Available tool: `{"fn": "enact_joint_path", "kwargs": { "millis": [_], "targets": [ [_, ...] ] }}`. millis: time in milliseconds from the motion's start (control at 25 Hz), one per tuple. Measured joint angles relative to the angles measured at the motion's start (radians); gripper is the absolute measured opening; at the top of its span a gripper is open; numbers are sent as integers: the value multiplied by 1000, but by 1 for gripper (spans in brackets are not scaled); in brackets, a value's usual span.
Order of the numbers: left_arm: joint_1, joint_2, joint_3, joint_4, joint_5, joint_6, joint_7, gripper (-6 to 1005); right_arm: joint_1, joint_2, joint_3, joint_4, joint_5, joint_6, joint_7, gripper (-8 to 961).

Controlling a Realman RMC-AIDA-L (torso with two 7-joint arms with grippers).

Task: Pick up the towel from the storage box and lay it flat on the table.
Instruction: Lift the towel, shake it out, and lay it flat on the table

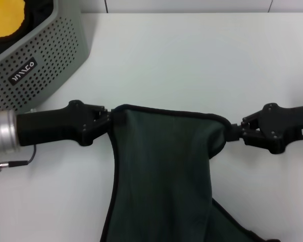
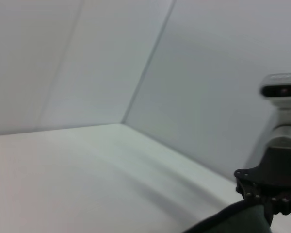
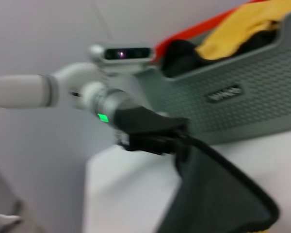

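Note:
My left gripper needs to release the corner of the towel on the bare tabletop (image 1: 118, 73) next to the grey storage box.
The towel (image 1: 161, 166), dark green face up with a thin black border, hangs stretched between my two grippers above the white table (image 1: 192, 60). My left gripper (image 1: 107, 117) is shut on its one top corner. My right gripper (image 1: 234, 130) is shut on the other top corner. The towel's lower part runs out of the head view. The grey perforated storage box (image 1: 40, 55) stands at the back left, behind my left arm. The right wrist view shows my left gripper (image 3: 169, 141) pinching the towel (image 3: 218, 194) in front of the storage box (image 3: 242, 92). The left wrist view shows my right gripper (image 2: 262, 199) on the towel's corner (image 2: 233, 221).
A yellow cloth (image 1: 5, 17) lies inside the storage box, also seen in the right wrist view (image 3: 242, 24). White wall panels stand behind the table (image 2: 111, 58). Bare tabletop stretches behind and to the right of the towel.

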Motion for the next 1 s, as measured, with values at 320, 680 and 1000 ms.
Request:
{"fn": "enact_joint_path", "kwargs": {
  "millis": [320, 680, 1000],
  "targets": [
    [-32, -30, 0, 0, 6, -177, 13, 13, 30, -1, -88, 15, -30, 236, 5, 51],
    [-85, -32, -1, -7, 8, -338, 32, 12, 92, 5, -145, 67, -82, 465, 6, 74],
    [-92, -31, 1, -4, -6, -423, 123, 13, 113, 8, -233, 64, -80, 659, -2, 95]
  ]
}}
